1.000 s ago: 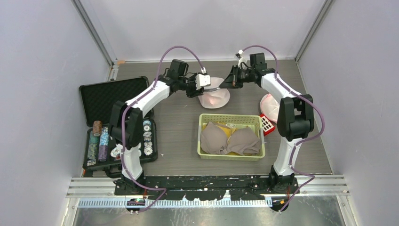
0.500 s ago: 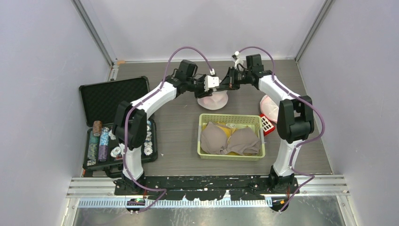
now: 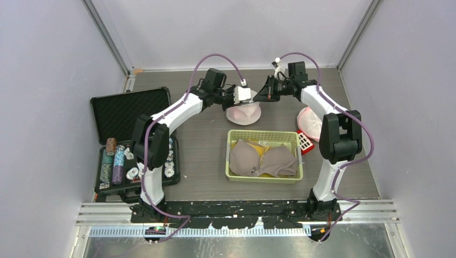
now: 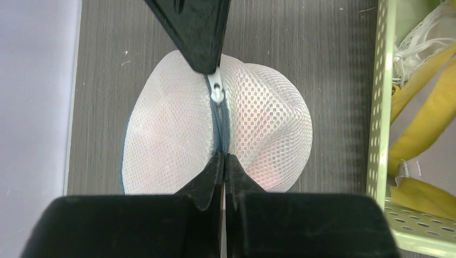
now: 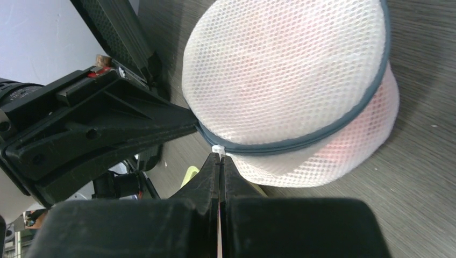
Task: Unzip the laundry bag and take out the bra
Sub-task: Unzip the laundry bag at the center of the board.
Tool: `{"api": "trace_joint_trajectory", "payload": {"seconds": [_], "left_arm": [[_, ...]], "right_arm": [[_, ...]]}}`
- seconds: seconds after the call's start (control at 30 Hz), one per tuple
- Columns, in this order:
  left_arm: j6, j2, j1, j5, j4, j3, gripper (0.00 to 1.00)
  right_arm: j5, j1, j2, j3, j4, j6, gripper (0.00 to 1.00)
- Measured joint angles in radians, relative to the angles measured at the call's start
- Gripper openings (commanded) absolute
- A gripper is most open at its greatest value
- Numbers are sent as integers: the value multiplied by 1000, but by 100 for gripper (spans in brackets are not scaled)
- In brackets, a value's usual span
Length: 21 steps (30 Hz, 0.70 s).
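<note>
Part of the bag's seam lies between my left gripper and the white zipper pull, so my left gripper will take the seam (image 4: 218,109) beside the zipper pull before it unzips.
The white mesh laundry bag (image 3: 243,114) lies on the table behind the basket, with something pink showing through the mesh. In the left wrist view my left gripper (image 4: 222,157) is shut on the bag's (image 4: 172,134) zipper seam at its near end. The white zipper pull (image 4: 216,92) is at the far end, under the right fingers (image 4: 199,32). In the right wrist view my right gripper (image 5: 219,157) is shut on that zipper pull (image 5: 217,149) at the bag's (image 5: 285,75) dark rim. From above, the left gripper (image 3: 248,101) and the right gripper (image 3: 259,97) meet over the bag.
A green basket (image 3: 232,155) with taupe and yellow bras stands in front of the bag. A second pink-white bag (image 3: 307,118) and a red-white item (image 3: 305,142) lie at the right. An open black case (image 3: 126,110) with poker chips is at the left.
The left arm has swung right, towards the right gripper, and its gripper has shut on the bag. The right gripper has then shifted slightly to the right.
</note>
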Motion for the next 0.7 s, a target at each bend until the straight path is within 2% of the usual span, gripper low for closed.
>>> {"api": "trace_joint_trajectory", "payload": {"seconds": [0.43, 0.47, 0.6, 0.7], "left_arm": [[12, 0, 40, -25, -9, -18, 0], [10, 0, 45, -24, -11, -18, 2], [2, 0, 54, -17, -14, -18, 30], [-6, -3, 55, -5, -34, -18, 41]], "right_arm": [[-2, -50, 0, 53, -89, -88, 1], [-3, -50, 0, 62, -94, -90, 1], [-3, -43, 0, 78, -93, -89, 1], [-3, -29, 0, 77, -93, -84, 1]]}}
